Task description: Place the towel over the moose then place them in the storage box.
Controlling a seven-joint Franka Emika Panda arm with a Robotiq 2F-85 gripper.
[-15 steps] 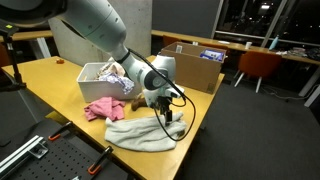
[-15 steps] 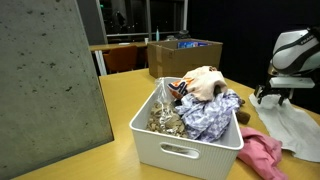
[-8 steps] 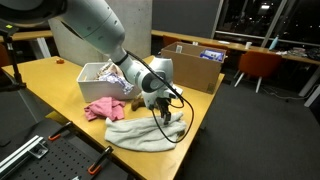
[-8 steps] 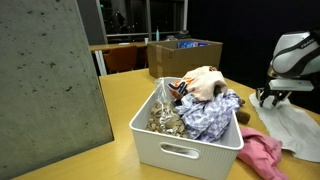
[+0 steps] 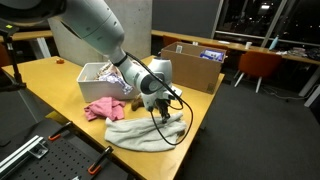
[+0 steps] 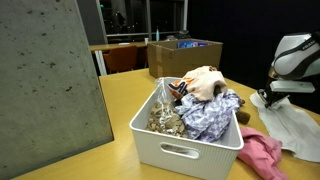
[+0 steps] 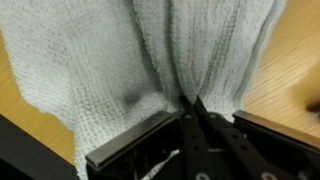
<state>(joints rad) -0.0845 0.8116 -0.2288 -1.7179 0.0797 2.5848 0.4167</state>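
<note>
Next, I need to lift the pale grey-green towel's corner off the table and carry it toward the white storage box, to lay the towel over the brown moose [image 5: 143,91].
A pale grey-green towel [image 5: 145,132] lies spread on the wooden table near its front edge. It also shows in the other exterior view as the towel [image 6: 295,130] and fills the wrist view as the towel [image 7: 130,50]. My gripper [image 5: 160,110] is down on its upper edge, shut on a pinched fold of the cloth [image 7: 192,100]. In an exterior view the gripper [image 6: 262,97] sits at the towel's far edge. The white storage box [image 6: 190,150] stands to the side, full of cloths and plush things. The moose is in view.
A pink cloth [image 5: 103,108] lies between the storage box [image 5: 95,72] and the towel. An open cardboard box [image 5: 190,65] stands at the back of the table. A grey concrete slab [image 6: 50,80] is close to one camera. An orange chair [image 5: 260,65] stands beyond the table.
The jaws have gone from open to shut, pinching a fold of the towel. The gripper has sunk slightly onto the cloth.
</note>
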